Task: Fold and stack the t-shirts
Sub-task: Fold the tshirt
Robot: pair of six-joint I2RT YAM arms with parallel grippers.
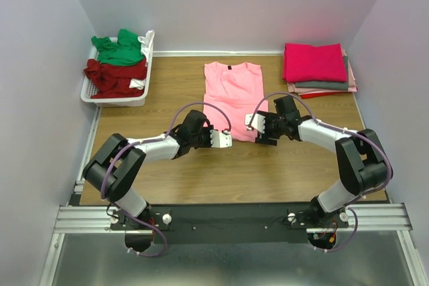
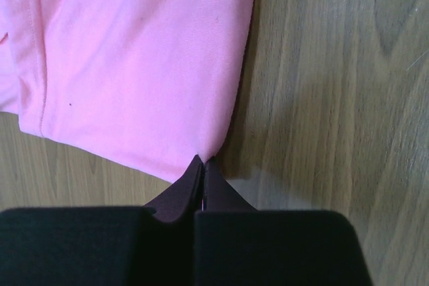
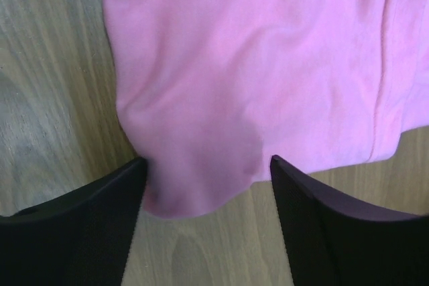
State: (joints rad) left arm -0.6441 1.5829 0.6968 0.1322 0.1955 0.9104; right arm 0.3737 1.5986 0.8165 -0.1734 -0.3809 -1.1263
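I can see the pink t-shirt's near corner bulging loose between my right gripper's open fingers, so I should lift clear and pinch the corner's side edge [image 3: 154, 191] before I pull with both grippers.
A light pink t-shirt [image 1: 231, 95] lies flat in the middle of the table, folded narrow, with its dark neck label at the far end. My left gripper [image 1: 226, 140] is at the shirt's near left corner. In the left wrist view its jaws [image 2: 202, 160] are pressed together on the corner tip of the pink cloth [image 2: 134, 65]. My right gripper [image 1: 253, 125] is at the near right corner. Its fingers [image 3: 207, 159] stand wide apart on either side of a bulged corner of the pink cloth [image 3: 255, 51], not pinching it.
A white slotted basket [image 1: 90, 92] at the back left holds a green t-shirt [image 1: 119, 50] and a dark red one [image 1: 114, 75]. At the back right is a folded stack with a magenta t-shirt [image 1: 314, 61] on top and a grey one [image 1: 325, 86] under it. Walls close in on three sides.
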